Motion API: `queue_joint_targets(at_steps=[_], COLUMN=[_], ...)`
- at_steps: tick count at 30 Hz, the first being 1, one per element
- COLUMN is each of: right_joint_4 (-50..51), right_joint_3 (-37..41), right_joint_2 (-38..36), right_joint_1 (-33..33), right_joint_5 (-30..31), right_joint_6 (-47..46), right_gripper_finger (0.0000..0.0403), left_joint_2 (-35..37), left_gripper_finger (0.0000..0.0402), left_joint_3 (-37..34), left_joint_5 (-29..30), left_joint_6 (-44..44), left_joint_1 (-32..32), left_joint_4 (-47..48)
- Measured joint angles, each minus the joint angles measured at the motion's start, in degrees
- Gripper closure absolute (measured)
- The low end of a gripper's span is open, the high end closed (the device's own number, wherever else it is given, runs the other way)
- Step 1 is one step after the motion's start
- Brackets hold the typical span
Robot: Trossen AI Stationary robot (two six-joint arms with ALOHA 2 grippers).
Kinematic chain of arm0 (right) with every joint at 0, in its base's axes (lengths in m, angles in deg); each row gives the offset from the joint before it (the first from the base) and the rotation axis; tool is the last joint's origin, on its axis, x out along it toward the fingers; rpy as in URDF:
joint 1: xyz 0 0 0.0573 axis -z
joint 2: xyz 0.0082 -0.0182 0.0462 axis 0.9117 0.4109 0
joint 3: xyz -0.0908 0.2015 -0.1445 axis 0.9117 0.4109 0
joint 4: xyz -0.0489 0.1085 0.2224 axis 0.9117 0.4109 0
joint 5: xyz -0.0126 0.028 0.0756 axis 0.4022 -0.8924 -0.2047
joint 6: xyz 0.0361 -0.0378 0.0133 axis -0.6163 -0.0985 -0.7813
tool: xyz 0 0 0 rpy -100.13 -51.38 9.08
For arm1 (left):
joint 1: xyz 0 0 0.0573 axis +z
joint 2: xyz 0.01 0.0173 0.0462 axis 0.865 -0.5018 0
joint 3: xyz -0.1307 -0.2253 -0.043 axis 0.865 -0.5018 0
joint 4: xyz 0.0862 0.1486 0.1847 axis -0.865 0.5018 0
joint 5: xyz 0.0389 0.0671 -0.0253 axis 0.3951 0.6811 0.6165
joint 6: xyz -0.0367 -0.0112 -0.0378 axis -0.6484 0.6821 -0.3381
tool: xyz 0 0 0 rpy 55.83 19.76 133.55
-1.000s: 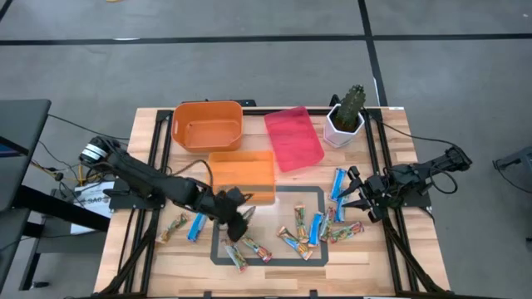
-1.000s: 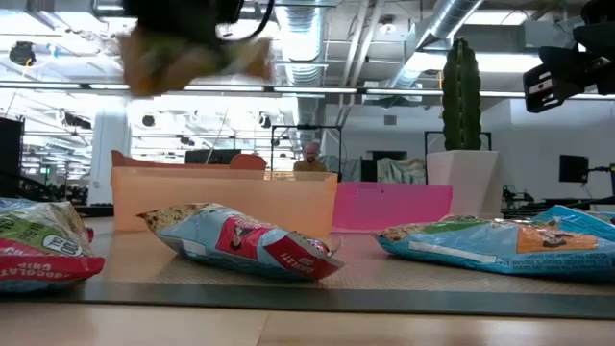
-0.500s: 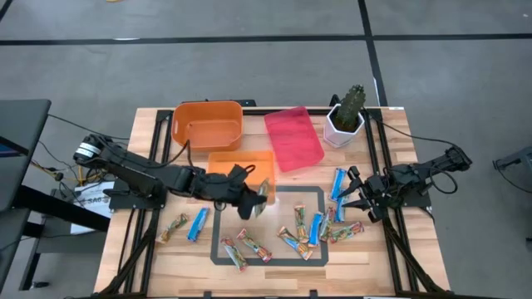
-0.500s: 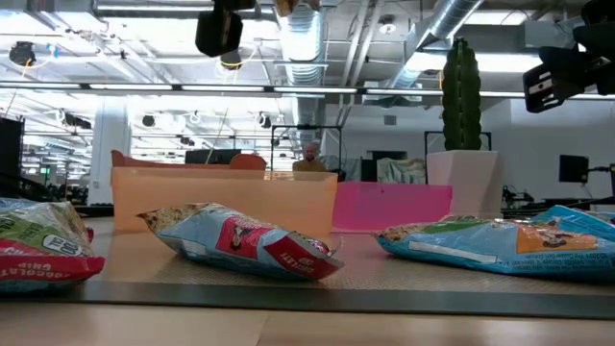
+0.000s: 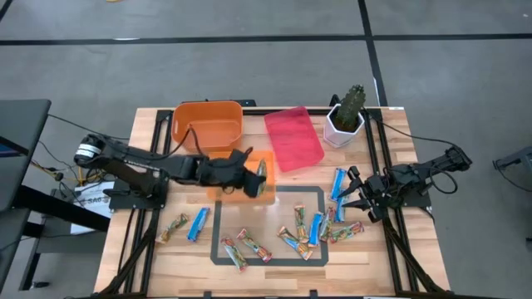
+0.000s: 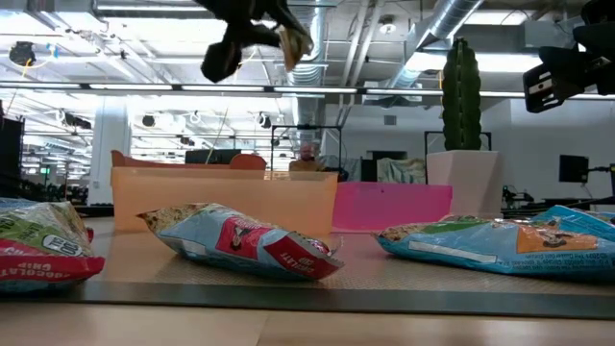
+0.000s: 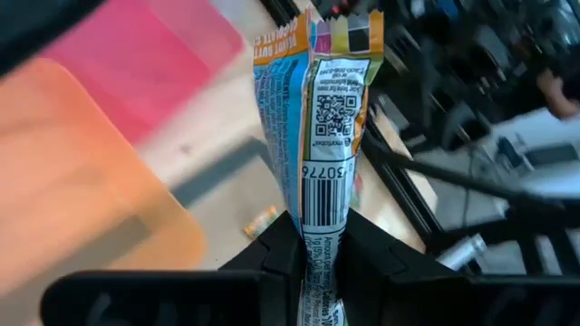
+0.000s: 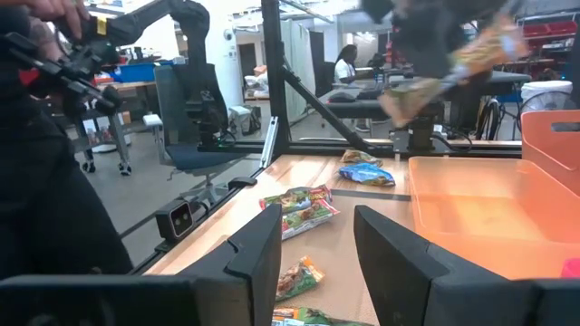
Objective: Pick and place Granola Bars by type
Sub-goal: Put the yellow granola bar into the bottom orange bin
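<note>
My left gripper should release the granola bar inside the pale orange bin, along its side (image 5: 265, 179) (image 7: 100, 187) nearest the pink tray.
My left gripper (image 5: 248, 176) hovers above the pale orange bin (image 5: 224, 164), shut on one granola bar (image 5: 261, 169) whose blue and tan wrapper shows its barcode side (image 7: 326, 109). In the low view the bar (image 6: 294, 38) is high above the table. Other bars lie flat on the wood: blue ones (image 5: 198, 223) (image 5: 338, 183) (image 5: 316, 227) and multicoloured ones (image 5: 173, 227) (image 5: 255, 247) (image 5: 293, 241). My right gripper (image 5: 353, 196) waits open at the table's right side, beside the bars there; its fingers stand apart (image 8: 317, 240). My left gripper pinches the granola bar by one end (image 7: 323, 237) between its two fingers, which lie across the wrapper's width. It reaches in from the table's left. The bar is lifted clear over the pale orange bin, its free end (image 7: 344, 27) sticking out beyond the fingertips.
A darker orange bin (image 5: 207, 124) stands at the far left, a pink tray (image 5: 293, 137) to its right, and a potted cactus (image 5: 347, 115) at the far right. A dark taped rectangle (image 5: 326, 199) marks the near middle. Bare wood shows along the near edge.
My left gripper has carried the bar up from the taped rectangle and toward the table's far edge. It now stands over the pale orange bin, still shut on the bar. The right arm has kept still.
</note>
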Motion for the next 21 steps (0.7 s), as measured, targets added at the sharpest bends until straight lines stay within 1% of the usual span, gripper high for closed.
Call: queue_joint_targets(at_steps=[6, 9, 17, 21], right_joint_4=[0.00, 0.00, 0.00, 0.02], right_joint_3=[0.00, 0.00, 0.00, -0.01], right_joint_2=[0.00, 0.00, 0.01, 0.00], right_joint_1=[0.00, 0.01, 0.00, 0.00], right_joint_5=[0.01, -0.01, 0.01, 0.00], right_joint_6=[0.00, 0.00, 0.00, -0.01], right_gripper_finger=[0.0268, 0.0270, 0.0268, 0.0270], left_joint_2=[0.00, 0.00, -0.41, -1.08], left_gripper_finger=[0.0354, 0.0354, 0.0354, 0.0354], left_joint_3=[0.00, 0.00, 0.00, -0.03], left_joint_5=[-2.17, -3.23, -3.36, -3.24], left_joint_6=[1.46, 1.74, 1.72, 1.09], left_joint_1=[7.11, 9.27, 10.44, 10.43], left_joint_4=[0.04, 0.04, 0.03, 1.81])
